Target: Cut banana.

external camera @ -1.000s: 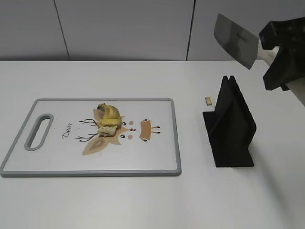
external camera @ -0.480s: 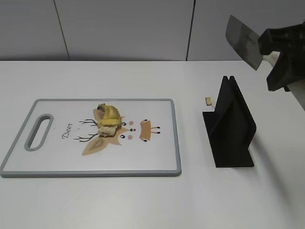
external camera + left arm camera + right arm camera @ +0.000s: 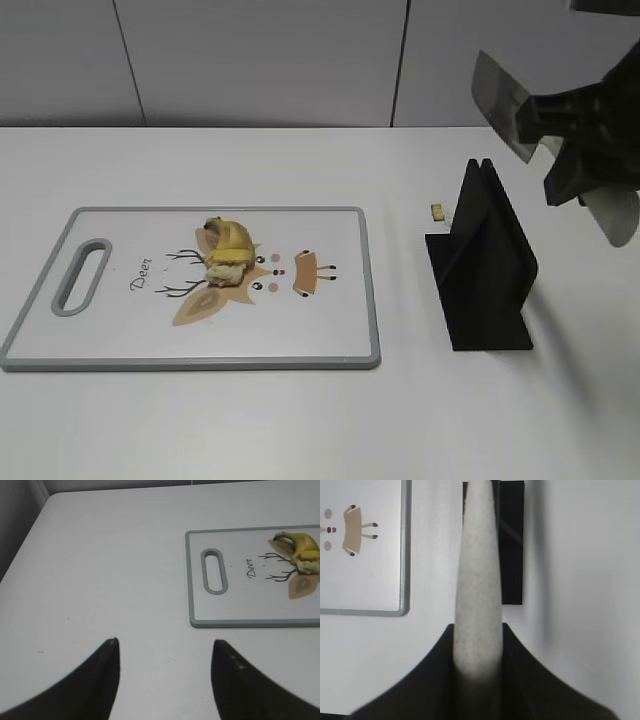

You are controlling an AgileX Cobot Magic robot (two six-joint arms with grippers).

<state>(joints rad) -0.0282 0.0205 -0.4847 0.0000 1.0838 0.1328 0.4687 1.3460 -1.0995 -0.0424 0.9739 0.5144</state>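
Next, my right gripper releases the knife in the slot of the black knife stand [image 3: 509,222] [image 3: 496,500], with its pale handle sticking out. The knife is now held above the stand.
A partly peeled banana [image 3: 228,250], in cut pieces, lies mid-way along the white deer-print cutting board [image 3: 372,290]. It also shows in the left wrist view [image 3: 302,547], at the far right. My right gripper [image 3: 575,150] is shut on the pale handle [image 3: 479,580] of a knife. Its grey blade [image 3: 500,105] is held in the air above the black knife stand [image 3: 485,265]. My left gripper [image 3: 165,650] is open and empty over bare table, left of the board's handle end [image 3: 214,571]. It does not show in the exterior view.
A small tan crumb [image 3: 437,211] lies on the table just left of the stand. In the right wrist view the stand [image 3: 511,545] is right behind the knife handle and the board's corner [image 3: 402,607] is to the left.
My right gripper has turned and come down a little with the knife. The blade is still above the stand's top. The banana and board have not moved.
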